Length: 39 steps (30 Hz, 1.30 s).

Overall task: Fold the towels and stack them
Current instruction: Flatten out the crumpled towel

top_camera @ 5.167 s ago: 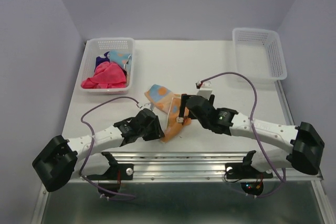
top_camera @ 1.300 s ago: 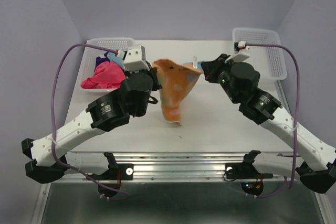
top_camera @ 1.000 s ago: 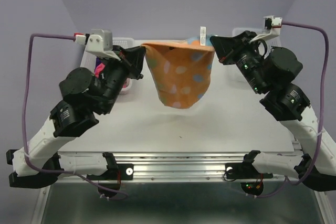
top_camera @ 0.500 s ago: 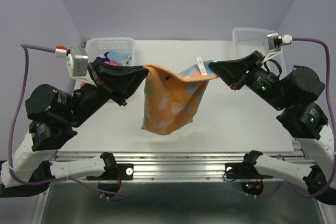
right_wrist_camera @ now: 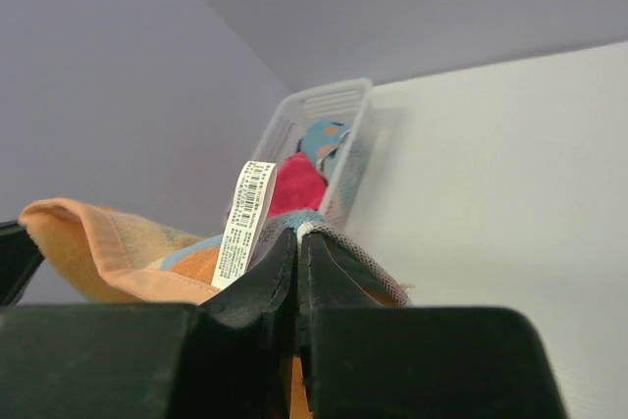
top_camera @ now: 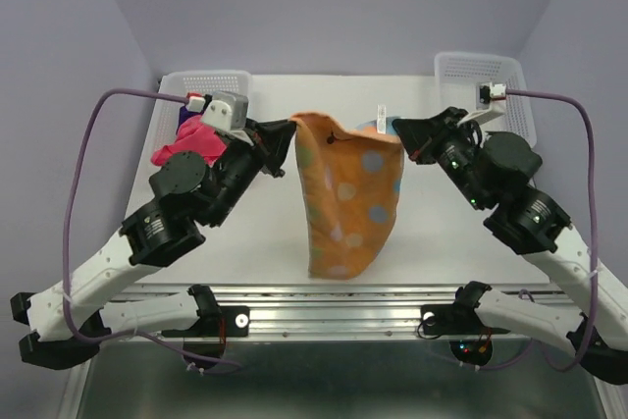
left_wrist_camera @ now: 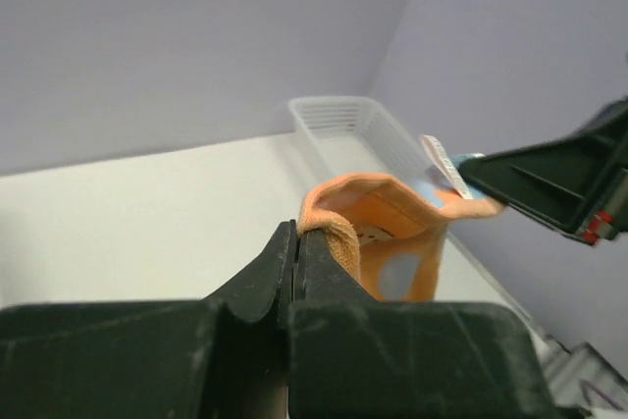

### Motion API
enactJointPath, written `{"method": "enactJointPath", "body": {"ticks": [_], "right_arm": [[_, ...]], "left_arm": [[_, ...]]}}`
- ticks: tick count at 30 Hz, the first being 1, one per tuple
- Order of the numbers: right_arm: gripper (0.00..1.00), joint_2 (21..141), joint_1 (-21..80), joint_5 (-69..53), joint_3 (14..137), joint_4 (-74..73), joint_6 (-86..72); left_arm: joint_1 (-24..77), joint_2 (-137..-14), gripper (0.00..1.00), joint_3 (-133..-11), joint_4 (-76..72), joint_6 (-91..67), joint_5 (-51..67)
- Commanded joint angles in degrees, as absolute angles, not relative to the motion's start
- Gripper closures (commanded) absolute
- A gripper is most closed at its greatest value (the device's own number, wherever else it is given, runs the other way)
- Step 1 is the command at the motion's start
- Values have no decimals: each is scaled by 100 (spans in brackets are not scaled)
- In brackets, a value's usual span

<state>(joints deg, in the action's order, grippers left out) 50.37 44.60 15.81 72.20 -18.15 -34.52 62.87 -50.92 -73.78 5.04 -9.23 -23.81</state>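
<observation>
Next, I put the orange towel down with my right gripper and let it go on the middle of the white table point(top_camera: 342, 192), behind the metal rail.
An orange towel with light blue spots point(top_camera: 348, 193) hangs in the air between both arms, its lower end near the table's front. My left gripper point(top_camera: 292, 127) is shut on its upper left corner point(left_wrist_camera: 329, 233). My right gripper point(top_camera: 397, 134) is shut on the upper right corner, beside a white barcode tag point(right_wrist_camera: 245, 213). In the left wrist view the towel point(left_wrist_camera: 392, 233) sags between my left gripper point(left_wrist_camera: 296, 233) and the right fingers point(left_wrist_camera: 559, 179). A magenta-pink towel point(top_camera: 182, 144) and a dark purple one point(top_camera: 182, 113) lie in the left basket, partly hidden by my left arm.
The white mesh basket point(top_camera: 206, 80) holding the other cloths stands at the back left. A second white mesh basket point(top_camera: 486, 95) stands at the back right. Purple cables loop from both wrists. A metal rail runs along the table's near edge.
Both grippers keep their hold. They have risen well above the table, and the towel now hangs in the air instead of lying crumpled on the table.
</observation>
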Motion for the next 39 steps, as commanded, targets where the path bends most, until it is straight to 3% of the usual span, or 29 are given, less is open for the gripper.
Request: {"method": "enactJointPath", "body": {"ticks": [1, 4, 7, 15, 27, 34, 39], "right_arm": [[99, 5510, 4430, 3242, 7040, -1047, -2998], [99, 5923, 4421, 3892, 7014, -599, -2655], [99, 6432, 4281, 4104, 7084, -256, -2391], [99, 7988, 2761, 2629, 7294, 641, -2575], [99, 10193, 1609, 889, 8331, 1538, -2610], [99, 10618, 1415, 308, 8578, 1046, -2988], [99, 10258, 1415, 158, 8105, 634, -3129]], "left_arm": [[5549, -5412, 100, -7295, -193, -738, -3025], [4121, -5851, 100, -7260, -342, -966, -1569], [3387, -6441, 100, -7251, -641, -845, -1057], [2277, -8161, 100, -7918, -1239, -809, -27], [1907, -10545, 100, -9685, -1169, -511, 430], [1907, -10653, 100, -9440, -1178, -518, 667], [1960, -10100, 100, -8386, -1476, -668, 896]]}}
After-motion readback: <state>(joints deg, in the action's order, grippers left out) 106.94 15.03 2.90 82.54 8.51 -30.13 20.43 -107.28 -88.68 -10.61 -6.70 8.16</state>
